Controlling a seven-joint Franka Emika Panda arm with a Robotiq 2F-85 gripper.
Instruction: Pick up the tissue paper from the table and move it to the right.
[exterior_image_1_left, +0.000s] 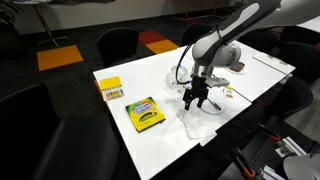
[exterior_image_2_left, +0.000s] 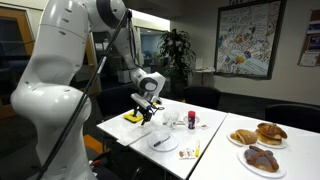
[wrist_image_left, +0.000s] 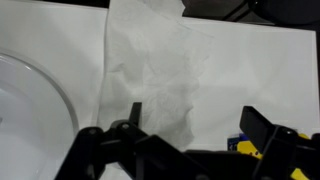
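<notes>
My gripper needs to close on the tissue paper's inner end (exterior_image_1_left: 185, 113) (wrist_image_left: 160, 138), the one farthest from the nearby table edge, between the round plate and the yellow-green crayon box.
The tissue paper (wrist_image_left: 150, 65) is a thin white crumpled sheet lying flat on the white table (wrist_image_left: 260, 70). In the wrist view it fills the middle and reaches the table's far edge. My gripper (wrist_image_left: 192, 118) is open and empty, hovering just above it, with one finger over the sheet and the other over bare table. In an exterior view the gripper (exterior_image_1_left: 195, 96) hangs over the table (exterior_image_1_left: 130, 140), with the tissue paper (exterior_image_1_left: 194, 125) just in front of it near the table edge. It also shows in an exterior view (exterior_image_2_left: 147, 108).
A round plate (wrist_image_left: 25, 100) lies beside the tissue and also shows in an exterior view (exterior_image_1_left: 211, 103). A yellow-green crayon box (exterior_image_1_left: 145, 113) and a small yellow box (exterior_image_1_left: 110, 88) lie on the table. Plates of pastries (exterior_image_2_left: 258, 145) stand on a nearby table. Chairs surround it.
</notes>
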